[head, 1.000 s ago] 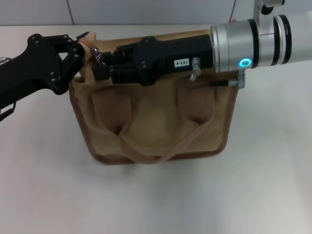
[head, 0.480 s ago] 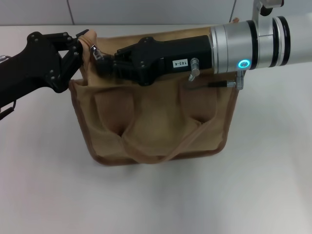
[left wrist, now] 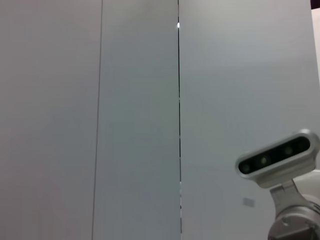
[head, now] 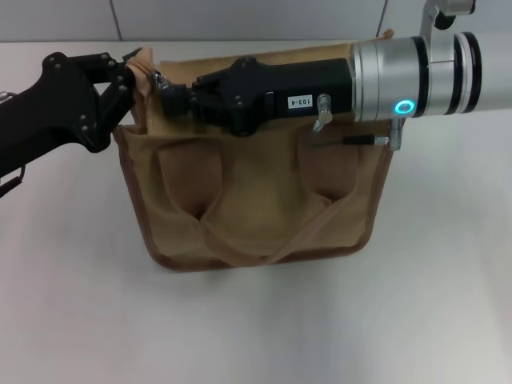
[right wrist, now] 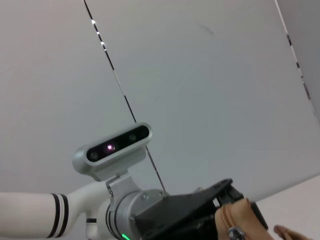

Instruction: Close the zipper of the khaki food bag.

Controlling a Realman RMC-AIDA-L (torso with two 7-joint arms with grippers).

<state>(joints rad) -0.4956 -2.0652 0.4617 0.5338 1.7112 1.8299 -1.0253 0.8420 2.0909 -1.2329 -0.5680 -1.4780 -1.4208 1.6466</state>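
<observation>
Next, I let go of the silver pull with my right gripper at the zipper's end (head: 338, 74) that is farthest from my left gripper.
The khaki food bag (head: 256, 192) stands in the middle of the table, with its handle straps hanging down its front. My left gripper (head: 128, 74) is shut on the tan fabric at the bag's top left end. My right gripper (head: 168, 98) reaches across the bag's top from the right. Its fingertips are closed at the small silver pull (head: 160, 79) at the zipper's left end. The right arm hides most of the zipper track. The right wrist view shows the left gripper holding the tan fabric (right wrist: 235, 217), with the pull (right wrist: 233, 233) below it.
The bag stands on a white table (head: 432, 304) with a grey wall behind it. The left wrist view shows only the wall and the right arm's wrist camera (left wrist: 277, 160).
My right gripper has closed on the silver pull at the bag's left end by the left gripper. The left gripper has kept its hold.
</observation>
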